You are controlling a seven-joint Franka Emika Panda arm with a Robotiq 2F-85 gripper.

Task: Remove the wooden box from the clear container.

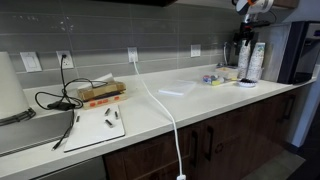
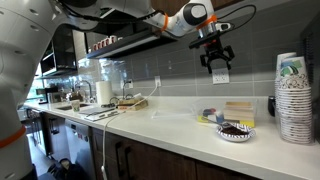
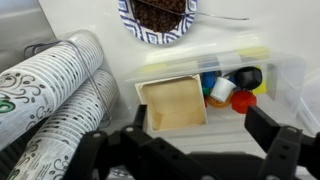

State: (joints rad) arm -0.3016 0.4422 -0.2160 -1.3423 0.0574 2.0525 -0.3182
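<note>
The wooden box's side (image 1: 223, 72) (image 3: 204, 98) borders the blue, white, red and yellow pieces in the clear container. I should close my gripper on that side next.
In the wrist view the clear container (image 3: 288, 92) lies just below me. The wooden box (image 3: 175, 103) sits in its left half, light tan, open side up. Blue, white, red and yellow pieces (image 3: 236, 86) fill the right half. My gripper (image 3: 200, 128) is open and empty, its fingers spread either side of the box and above it. In an exterior view the gripper (image 2: 217, 67) hangs well above the container (image 2: 212, 117), with the tan box (image 2: 238, 111) showing inside. The container (image 1: 212, 78) also shows small on the counter in an exterior view.
A blue-patterned plate (image 3: 158, 20) with dark coffee beans lies beside the container. Stacked paper cups (image 2: 292, 95) stand close by and fill the left of the wrist view (image 3: 50, 95). Far along the counter are an orange-brown box with black cables (image 1: 100, 93), a white board (image 1: 95, 125) and a white cable (image 1: 165, 110).
</note>
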